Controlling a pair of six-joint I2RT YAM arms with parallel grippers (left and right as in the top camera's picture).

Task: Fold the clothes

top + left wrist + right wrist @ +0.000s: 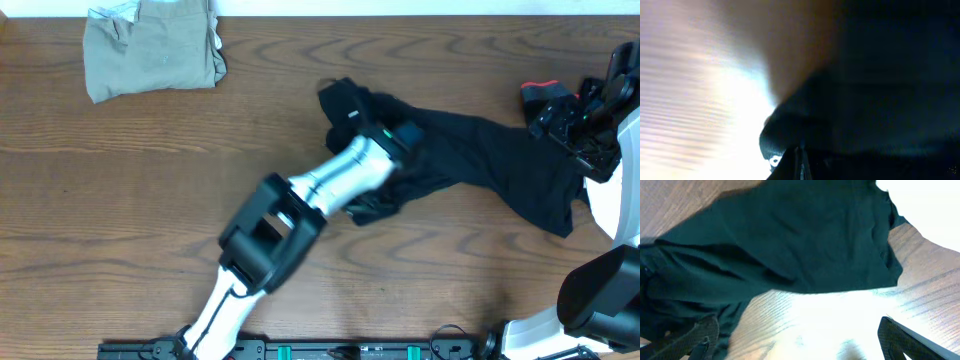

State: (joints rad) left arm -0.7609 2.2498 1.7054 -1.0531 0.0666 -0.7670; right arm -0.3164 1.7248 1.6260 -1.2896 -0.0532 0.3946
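The black garment is bunched around my left gripper's closed fingers. My left gripper should open and take the garment's edge (pixel 772 155) by the white lettering before folding.
A black garment (pixel 490 160) lies crumpled and stretched across the table's middle and right. It fills the top of the right wrist view (pixel 790 240) and most of the left wrist view (pixel 880 100). My left gripper (pixel 395 135) is down on the garment's left part. In its wrist view the fingers (pixel 800 160) look closed together with black cloth bunched around them. My right gripper (pixel 575 125) hovers over the garment's right end. Its fingers (pixel 797 340) are wide apart with bare wood between them and hold nothing.
A folded khaki garment (pixel 150 45) lies at the far left corner of the wooden table (pixel 120 200). The left arm (pixel 270 225) stretches diagonally from the front edge to the garment. The right arm's base (pixel 600 290) stands at the front right.
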